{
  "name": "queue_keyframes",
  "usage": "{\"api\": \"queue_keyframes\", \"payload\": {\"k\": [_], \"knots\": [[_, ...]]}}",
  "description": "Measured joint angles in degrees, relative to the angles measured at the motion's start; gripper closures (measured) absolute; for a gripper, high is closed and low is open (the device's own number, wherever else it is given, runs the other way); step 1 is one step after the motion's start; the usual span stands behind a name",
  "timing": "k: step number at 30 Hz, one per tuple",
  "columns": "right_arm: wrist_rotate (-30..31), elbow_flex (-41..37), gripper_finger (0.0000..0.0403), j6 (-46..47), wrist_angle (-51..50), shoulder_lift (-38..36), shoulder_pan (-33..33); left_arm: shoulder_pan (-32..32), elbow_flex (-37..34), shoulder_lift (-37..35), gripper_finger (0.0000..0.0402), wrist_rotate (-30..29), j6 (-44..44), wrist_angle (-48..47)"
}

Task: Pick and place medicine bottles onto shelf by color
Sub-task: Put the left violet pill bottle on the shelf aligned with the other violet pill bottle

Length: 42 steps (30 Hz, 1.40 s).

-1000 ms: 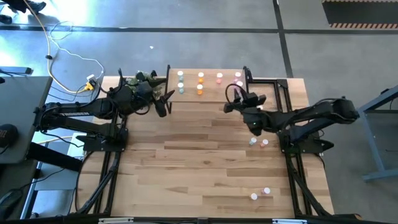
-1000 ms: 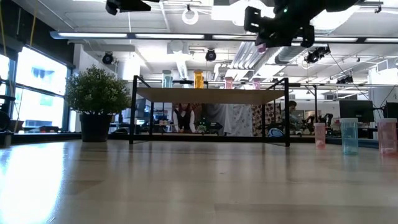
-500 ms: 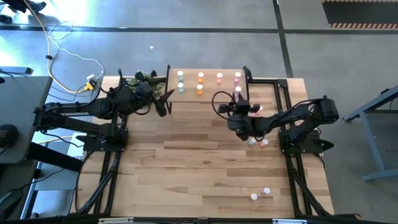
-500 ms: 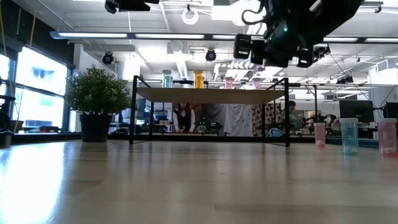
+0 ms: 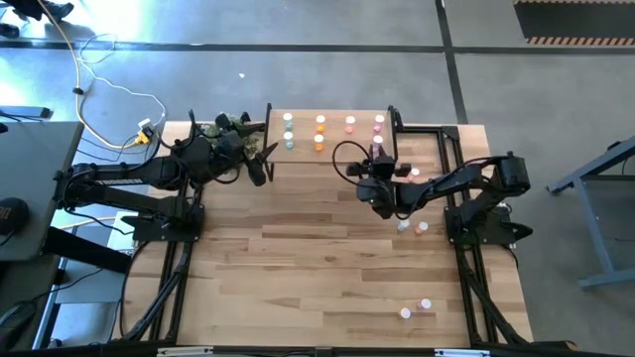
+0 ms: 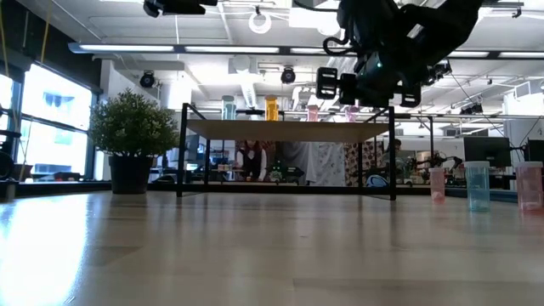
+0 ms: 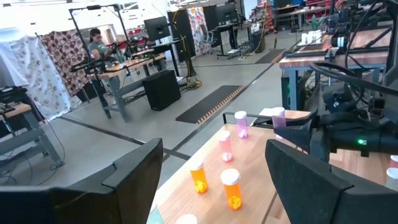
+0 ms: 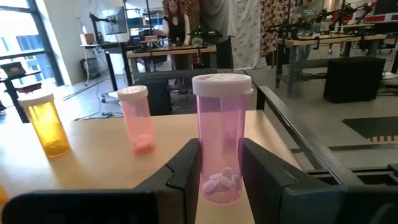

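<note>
Next, I set the violet bottle on the shelf (image 5: 369, 148) just in front of the other violet bottle with my right gripper.
The shelf (image 5: 337, 151) stands at the table's far middle on black legs. On its board stand green (image 5: 288, 120), orange (image 5: 320, 122), red-pink (image 5: 350, 123) and pink (image 5: 379, 122) medicine bottles. My right gripper (image 5: 377, 157) is over the shelf's right end, shut on a pink bottle with a white cap (image 8: 222, 143). My left gripper (image 5: 266, 164) hovers wide open at the shelf's left end, with nothing between its fingers (image 7: 124, 180). My right gripper pinches the pink bottle's lower body (image 8: 221, 177) between its two fingers (image 8: 186, 168), one on each side. The fingers come level from the table's near side. The bottle stands upright, cap up, over the shelf board (image 8: 93, 168); whether its base touches the board I cannot tell.
Two loose bottles (image 5: 412, 227) stand on the table near the right arm's base, two more (image 5: 417, 308) toward the near edge. A small potted plant (image 5: 228, 127) sits left of the shelf. The table's middle and near left are bare wood.
My right gripper has come down and toward the table's left, closer to the shelf's right end, carrying the pink bottle upright and staying shut on it.
</note>
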Motion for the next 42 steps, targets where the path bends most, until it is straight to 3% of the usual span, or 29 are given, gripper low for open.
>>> {"api": "queue_keyframes", "payload": {"k": [7,24,33,42], "knots": [[-6.92,0.01,0.0311,0.41,-0.66,0.0,-2.78,0.0,0.0,0.02,0.0126,0.0,3.02,0.46],[-7.21,0.02,0.0311,0.02,-3.06,0.0,-4.18,0.0,-0.02,0.02,0.0126,0.0,5.31,1.8],[-14.46,0.13,0.0311,3.95,-3.87,-0.13,-6.12,0.0,-0.02,0.02,0.0126,0.0,5.95,1.76],[-14.78,0.15,0.0301,3.64,-5.06,-0.13,-6.2,-0.01,-0.02,0.02,0.0126,0.0,5.97,1.7]]}}
